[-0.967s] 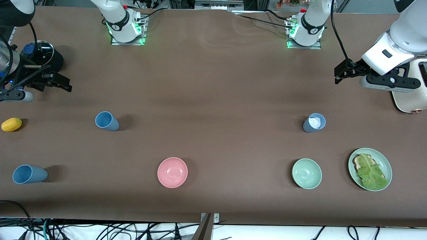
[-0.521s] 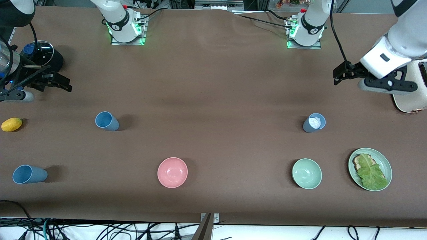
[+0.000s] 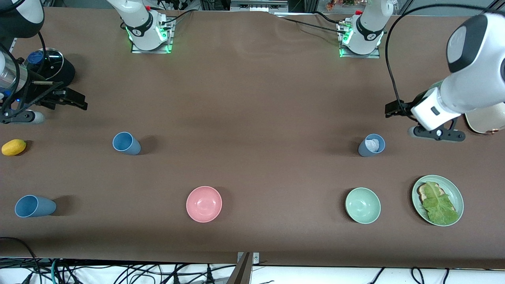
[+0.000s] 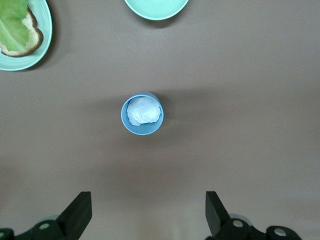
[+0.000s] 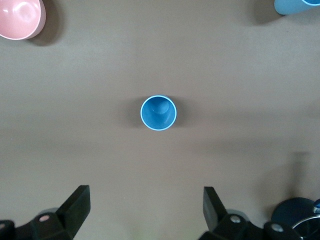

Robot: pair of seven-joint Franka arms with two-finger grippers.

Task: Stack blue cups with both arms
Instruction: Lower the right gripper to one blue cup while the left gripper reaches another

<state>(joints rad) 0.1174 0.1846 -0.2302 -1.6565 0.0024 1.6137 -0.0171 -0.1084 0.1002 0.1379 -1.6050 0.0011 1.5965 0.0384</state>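
Note:
I will move my left gripper to the slate blue cup and grab the cup's rim (image 3: 384,144) (image 4: 122,115) on the side toward the cream appliance.
Three blue cups stand on the brown table. A sky blue cup (image 3: 126,143) is toward the right arm's end and shows empty in the right wrist view (image 5: 158,112). A second blue cup (image 3: 34,206) is nearer the front camera. A slate blue cup (image 3: 371,145) toward the left arm's end holds crumpled white paper (image 4: 142,110). My left gripper (image 3: 392,109) is open and empty over bare table beside that cup, and shows in the left wrist view (image 4: 148,215). My right gripper (image 3: 81,103) is open and empty over bare table by the black pot, and shows in the right wrist view (image 5: 146,212).
A pink bowl (image 3: 204,204), a pale green bowl (image 3: 363,205) and a green plate (image 3: 457,195) with toast and lettuce lie near the front edge. A lemon (image 3: 14,147) and a black lidded pot (image 3: 49,65) are at the right arm's end, a cream appliance (image 3: 483,122) at the left arm's.
The left arm has swung down and its gripper has moved closer to the slate blue cup with the paper. The right gripper has shifted only slightly. No cup has moved.

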